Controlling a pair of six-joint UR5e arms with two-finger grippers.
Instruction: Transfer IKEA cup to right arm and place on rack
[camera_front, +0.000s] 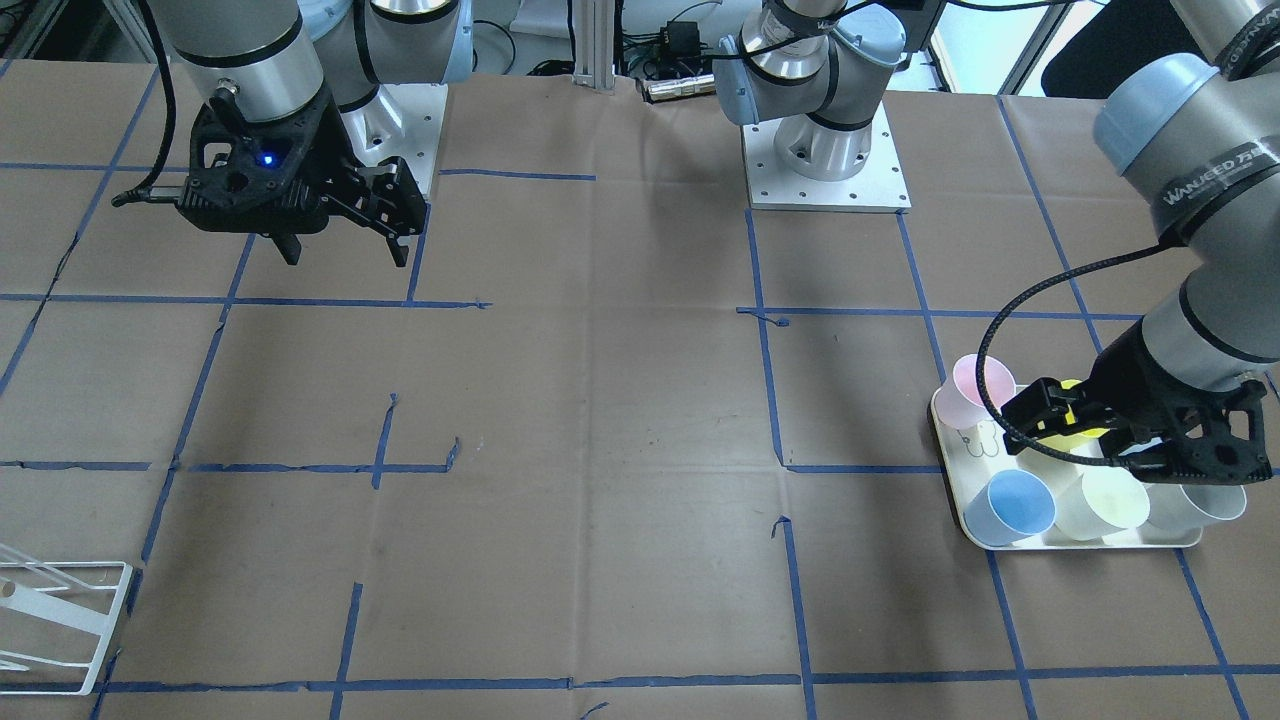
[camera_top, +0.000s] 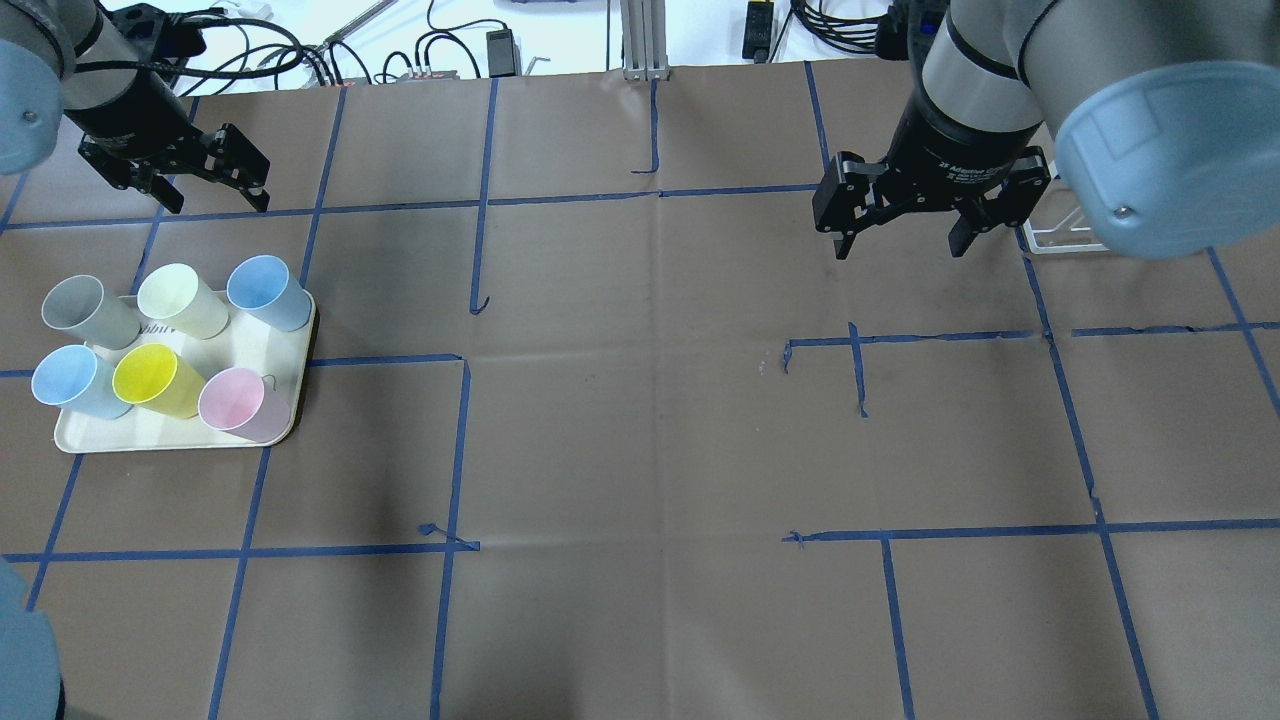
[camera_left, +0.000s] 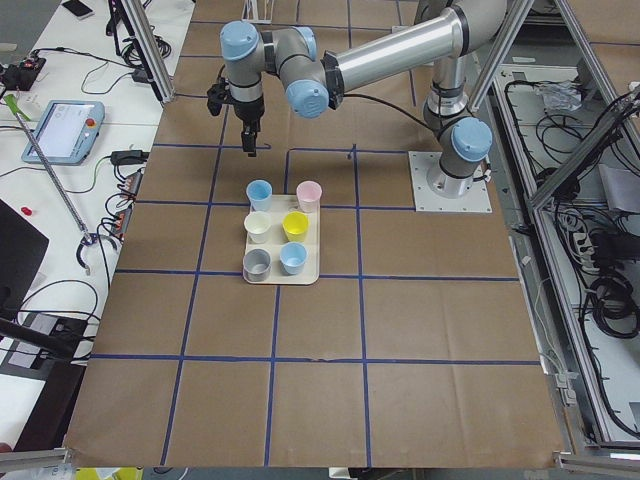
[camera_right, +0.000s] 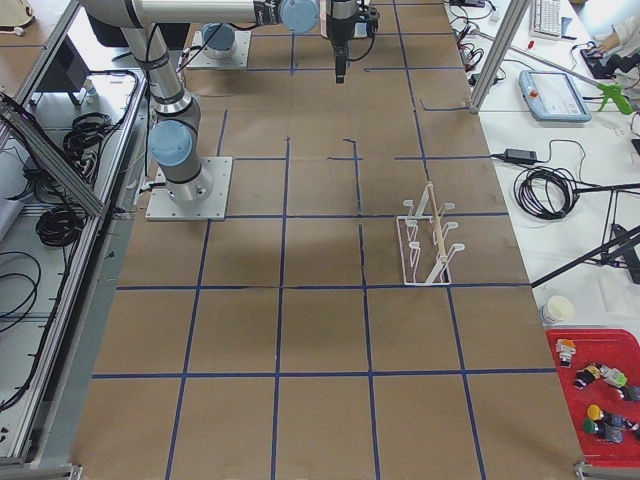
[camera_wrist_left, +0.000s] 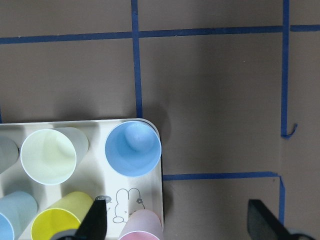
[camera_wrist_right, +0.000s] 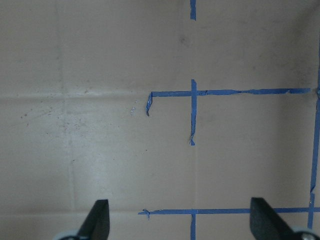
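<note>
I should next grab the rim (camera_front: 992, 493) (camera_wrist_left: 160, 152) of the blue cup with my left gripper, on the side that faces away from the pale yellow cup.
Several IKEA cups stand on a cream tray (camera_top: 290, 345): grey (camera_top: 85, 310), pale yellow (camera_top: 180, 300), blue (camera_top: 265, 290), light blue (camera_top: 75, 380), yellow (camera_top: 155, 380) and pink (camera_top: 240, 405). My left gripper (camera_top: 212, 198) is open and empty, raised above the tray. In the left wrist view its fingertips (camera_wrist_left: 95, 220) frame the tray corner, with the blue cup (camera_wrist_left: 132, 149) ahead of them. My right gripper (camera_top: 897, 245) is open and empty above bare table. The white wire rack (camera_right: 428, 240) stands at the far right, partly hidden behind the right arm in the overhead view (camera_top: 1060, 238).
Brown paper with blue tape lines (camera_top: 640, 400) covers the table. Both arm bases (camera_front: 825, 160) stand at the robot's edge. The rack's corner shows at the lower left of the front view (camera_front: 60, 625). A red parts bin (camera_right: 600, 395) lies off the table.
</note>
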